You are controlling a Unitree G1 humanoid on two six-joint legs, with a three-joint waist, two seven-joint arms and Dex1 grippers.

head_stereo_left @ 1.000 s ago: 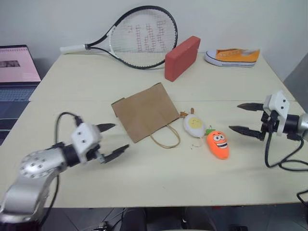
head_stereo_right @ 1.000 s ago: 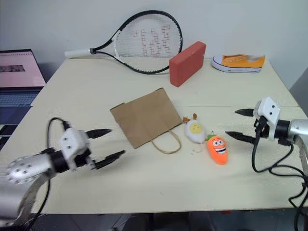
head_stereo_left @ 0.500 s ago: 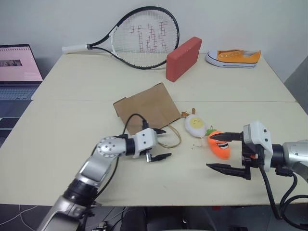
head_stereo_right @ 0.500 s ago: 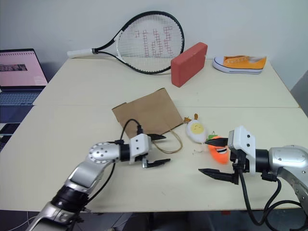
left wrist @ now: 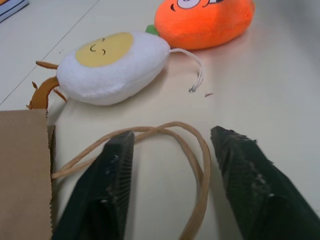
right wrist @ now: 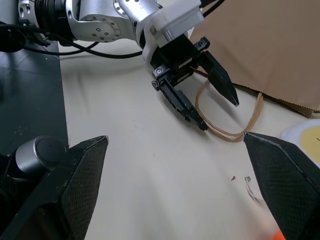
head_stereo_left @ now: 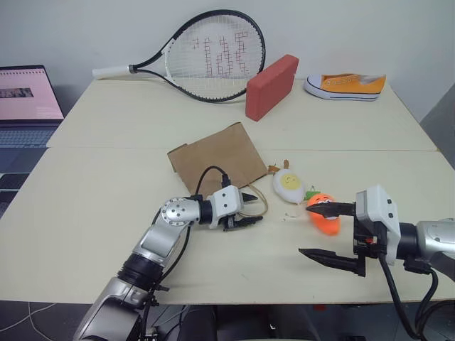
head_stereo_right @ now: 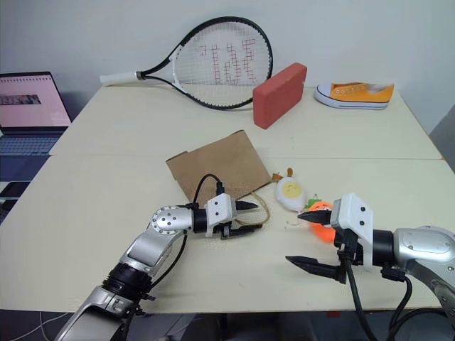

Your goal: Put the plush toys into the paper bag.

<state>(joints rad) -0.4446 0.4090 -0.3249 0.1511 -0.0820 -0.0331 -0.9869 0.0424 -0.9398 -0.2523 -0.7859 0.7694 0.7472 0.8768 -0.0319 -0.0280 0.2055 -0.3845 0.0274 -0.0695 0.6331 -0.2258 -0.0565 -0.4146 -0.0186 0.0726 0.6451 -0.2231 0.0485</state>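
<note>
The paper bag is lying flat with its handles overlapping. Next, my left gripper pinches just the upper handle (left wrist: pixel 206 162) and lifts it to open the paper bag.
The brown paper bag (head_stereo_left: pixel 217 160) lies flat on the table, its loop handle (left wrist: pixel 195 150) stretched toward the toys. My left gripper (head_stereo_left: pixel 252 209) rests low on the table with its fingers part-way apart, straddling that handle without pinching it. Just beyond the handle lies the white egg plush (head_stereo_left: pixel 288 185). The orange carrot plush (head_stereo_left: pixel 325 222) sits to the egg's right. My right gripper (head_stereo_left: pixel 309 229) is wide open and points left, its upper finger crossing in front of the carrot. Nothing sits between the right fingers. The right wrist view looks across at the left gripper (right wrist: pixel 219 115) and the bag (right wrist: pixel 270 45).
At the back of the table lie a tennis racket (head_stereo_left: pixel 206 57), a red block (head_stereo_left: pixel 270 85) and an orange-and-white sneaker (head_stereo_left: pixel 345 84). A laptop (head_stereo_left: pixel 25 99) stands off the table's left side. Cables hang from both wrists.
Both arms swung inward from the table's sides over the last second. In the last half second my left gripper edged onto the handle and its fingers narrowed; the right gripper drifted slightly left and toward the front, wide open.
</note>
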